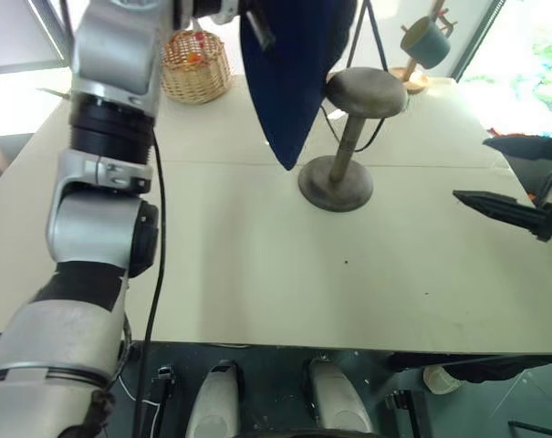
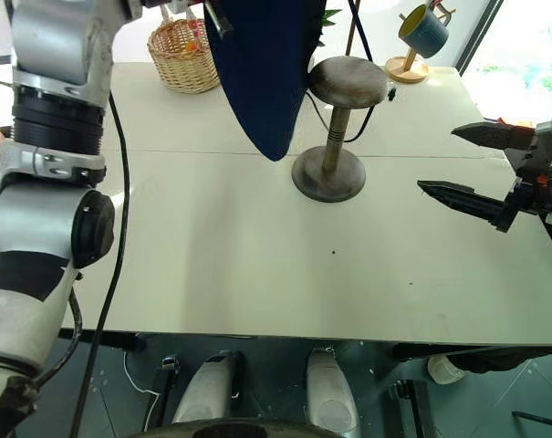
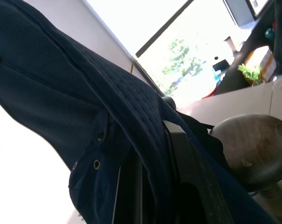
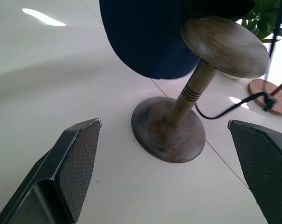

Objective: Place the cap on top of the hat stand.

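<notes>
The navy-blue cap, now in the air beside the hat stand, will be let go by my left gripper over the bare round top of the grey-brown hat stand (image 1: 365, 104) (image 3: 253, 147).
The navy-blue cap (image 1: 294, 73) hangs in the air with its brim pointing down, just left of the hat stand and touching or nearly touching the edge of its top. My left gripper (image 3: 154, 186) is shut on the cap's fabric, high above the table. The grey-brown hat stand (image 1: 365, 91) stands upright on the table, its round top (image 4: 224, 44) bare. My right gripper (image 2: 437, 160) hovers to the right of the stand, open, with nothing between its fingers (image 4: 75, 163).
A wicker basket (image 1: 195, 66) sits at the back left of the white table (image 1: 257, 274). At the back right stands a wooden peg tree with a grey-blue mug (image 1: 426, 41). A black cord (image 4: 234, 105) dangles behind the stand.
</notes>
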